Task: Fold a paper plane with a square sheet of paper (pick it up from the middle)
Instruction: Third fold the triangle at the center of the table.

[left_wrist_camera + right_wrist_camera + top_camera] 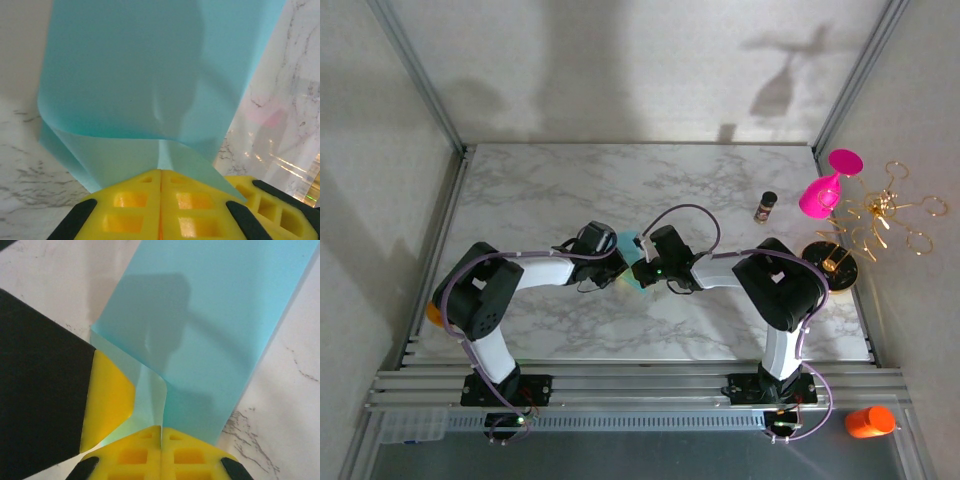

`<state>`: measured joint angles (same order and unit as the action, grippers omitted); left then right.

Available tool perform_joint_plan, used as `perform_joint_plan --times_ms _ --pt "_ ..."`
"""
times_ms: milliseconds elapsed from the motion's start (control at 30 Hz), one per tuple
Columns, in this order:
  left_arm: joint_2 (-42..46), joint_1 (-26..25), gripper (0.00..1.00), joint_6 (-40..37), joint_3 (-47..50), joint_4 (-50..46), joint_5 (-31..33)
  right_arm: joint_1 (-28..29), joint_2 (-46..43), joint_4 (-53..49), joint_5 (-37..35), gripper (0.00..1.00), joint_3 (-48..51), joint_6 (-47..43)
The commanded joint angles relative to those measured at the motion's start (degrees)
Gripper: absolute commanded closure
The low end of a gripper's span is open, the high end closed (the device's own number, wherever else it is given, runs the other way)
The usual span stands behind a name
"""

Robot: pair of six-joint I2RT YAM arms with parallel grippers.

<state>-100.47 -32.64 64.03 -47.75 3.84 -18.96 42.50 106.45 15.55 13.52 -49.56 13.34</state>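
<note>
The sheet's folded flap slants into my right gripper; next I open it, close it empty, and spread the flap flat across the sheet's near end [192, 410].
The sheet of paper [630, 242] is teal-blue and lies on the middle of the marble table [550, 190], its near end curled over at both grippers. In the left wrist view the sheet [140, 75] folds over in a loop, and its lower layers run into my left gripper [161, 172], whose yellow fingers are pressed together on it. My right gripper [161, 429] is likewise shut on the sheet [210, 330] where it creases. The left gripper's yellow finger [107, 400] sits right beside it, touching the paper. From above, the left gripper [618, 263] and right gripper [643, 270] meet tip to tip.
A pink goblet [825, 190], a small dark bottle [765, 207] and a gold wire stand [880, 212] on a black base [832, 263] stand at the right edge. An orange object [868, 422] lies off the table at front right.
</note>
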Motion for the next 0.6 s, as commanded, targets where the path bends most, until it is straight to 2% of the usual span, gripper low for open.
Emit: perform_joint_plan --times_ms 0,367,433,567 --pt "0.08 -0.06 0.92 -1.36 1.24 -1.73 1.27 -0.55 2.31 -4.74 -1.30 0.94 -0.23 0.80" --pt "-0.39 0.56 0.93 -1.80 2.79 -1.20 1.79 -0.58 2.11 -5.33 -1.12 0.91 -0.92 1.28" --pt "-0.56 0.65 0.93 -1.75 3.17 -1.24 1.97 -0.62 1.17 -5.90 -0.69 0.88 -1.62 1.81" --pt "-0.53 0.83 0.94 -1.72 3.88 -1.53 2.56 -1.54 -2.52 -6.41 -0.30 0.71 -2.73 3.88"
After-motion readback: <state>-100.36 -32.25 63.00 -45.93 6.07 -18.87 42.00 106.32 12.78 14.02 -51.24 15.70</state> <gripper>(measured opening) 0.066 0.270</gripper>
